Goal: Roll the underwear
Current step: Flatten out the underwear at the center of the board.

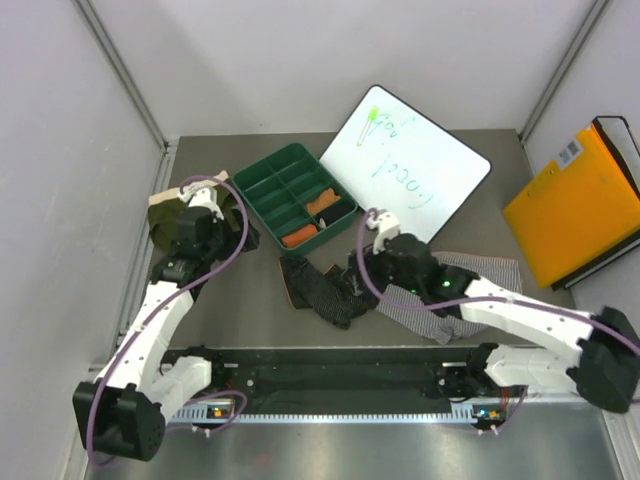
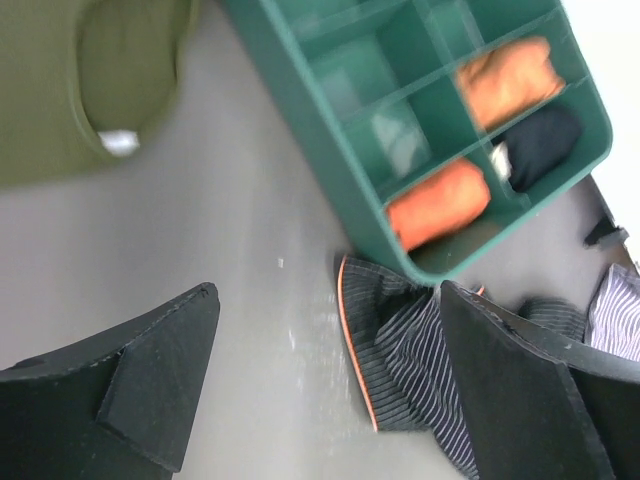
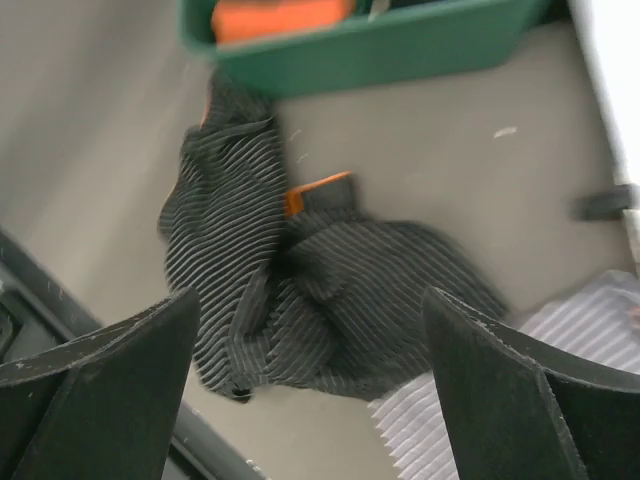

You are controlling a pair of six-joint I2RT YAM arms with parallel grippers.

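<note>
My left gripper will next move over to the dark striped underwear's orange-trimmed end point(image 1: 306, 274) point(image 2: 405, 303), which is beside the green tray, and close its fingers there.
Dark striped underwear with orange trim point(image 1: 318, 290) point(image 3: 290, 300) point(image 2: 400, 350) lies crumpled just in front of the green tray. My right gripper point(image 1: 358, 262) point(image 3: 310, 390) hovers open above it, with one finger on each side in the right wrist view. Grey-white fine-striped underwear point(image 1: 430, 315) point(image 3: 590, 315) lies to its right, partly under my right arm. Olive green underwear point(image 1: 168, 215) point(image 2: 90, 90) lies at the far left. My left gripper point(image 1: 222, 215) point(image 2: 330, 370) hangs open over bare table between the olive piece and the tray, holding nothing.
The green divided tray point(image 1: 262, 180) point(image 2: 300, 70) point(image 3: 400, 50) holds two orange rolls point(image 2: 438, 203) point(image 2: 507, 78) and a black roll point(image 2: 540, 145). A whiteboard point(image 1: 410, 165) lies behind it. An orange folder point(image 1: 580, 205) sits at the right edge. Grey walls enclose the table.
</note>
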